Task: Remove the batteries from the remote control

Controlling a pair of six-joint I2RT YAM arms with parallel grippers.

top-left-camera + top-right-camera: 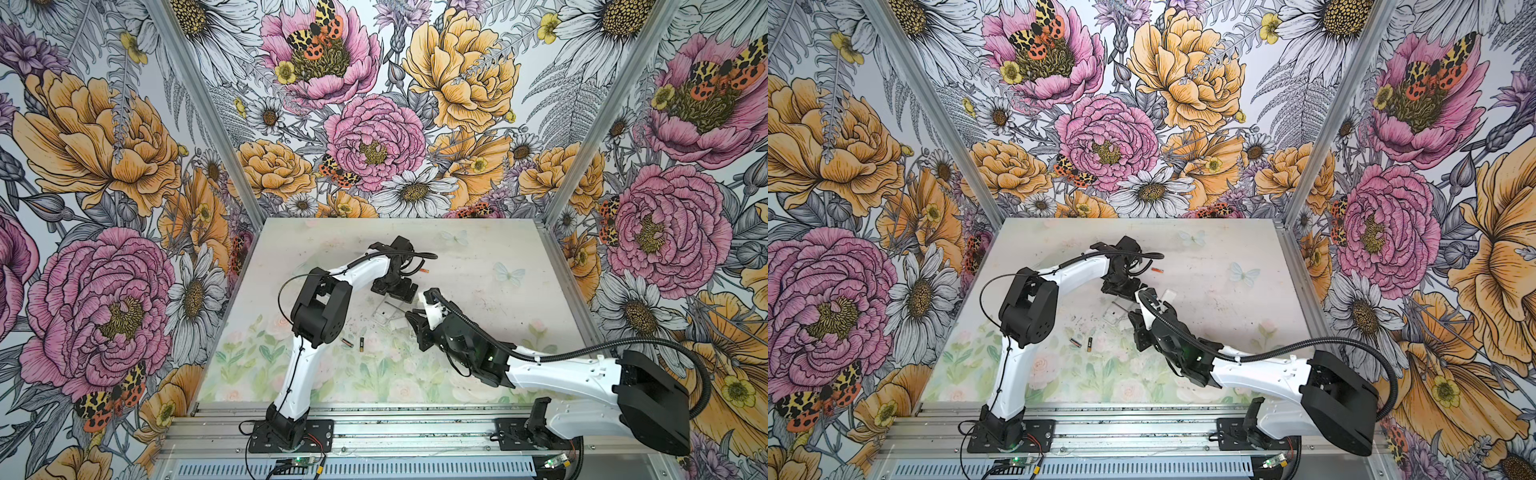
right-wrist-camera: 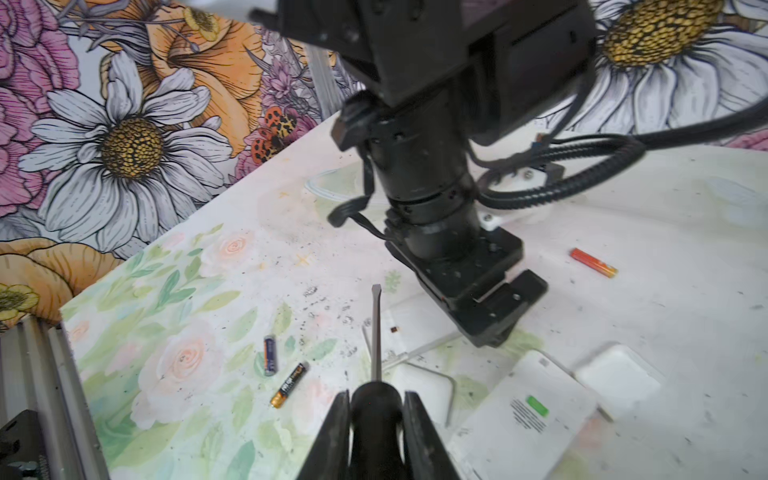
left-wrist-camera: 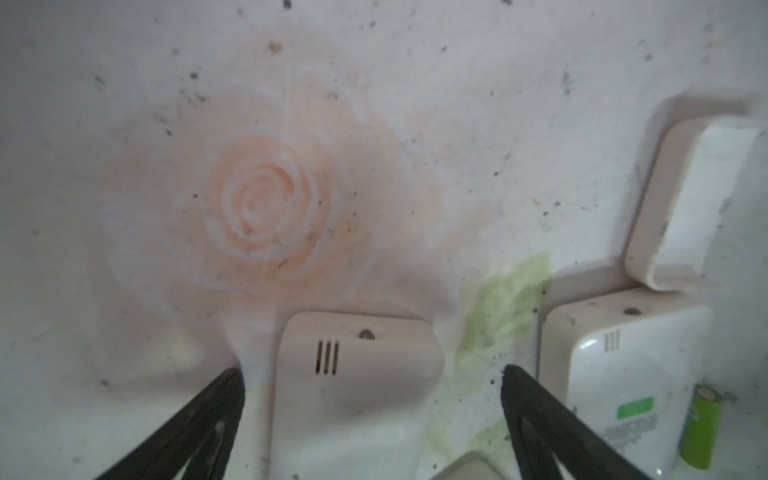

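Note:
My right gripper is going to set the screwdriver, now held by its black handle, down on the mat [image 1: 443,309] [image 2: 636,448] next to the remote with the green sticker.
My left gripper [image 3: 372,372] is open and straddles the end of a white remote control [image 3: 357,399], with a gap on each side. A second white remote [image 3: 623,374] with a green sticker lies beside it, and a lime green battery [image 3: 702,428] rests along its side. Two batteries [image 2: 270,355], one blue and one black with a gold end [image 2: 289,384], lie loose on the mat, seen in both top views [image 1: 346,342] [image 1: 1089,345]. An orange-red battery [image 2: 593,262] lies farther back [image 1: 424,271]. My right gripper [image 2: 376,395] is shut on the black handle of a screwdriver [image 2: 376,328].
A white cover [image 2: 619,380] lies beside the stickered remote [image 2: 528,419], and another white piece [image 3: 698,199] lies past it. The left arm's wrist [image 2: 478,291] stands just beyond the screwdriver tip. The two arms meet at mid-table [image 1: 395,291]. Floral walls enclose the mat.

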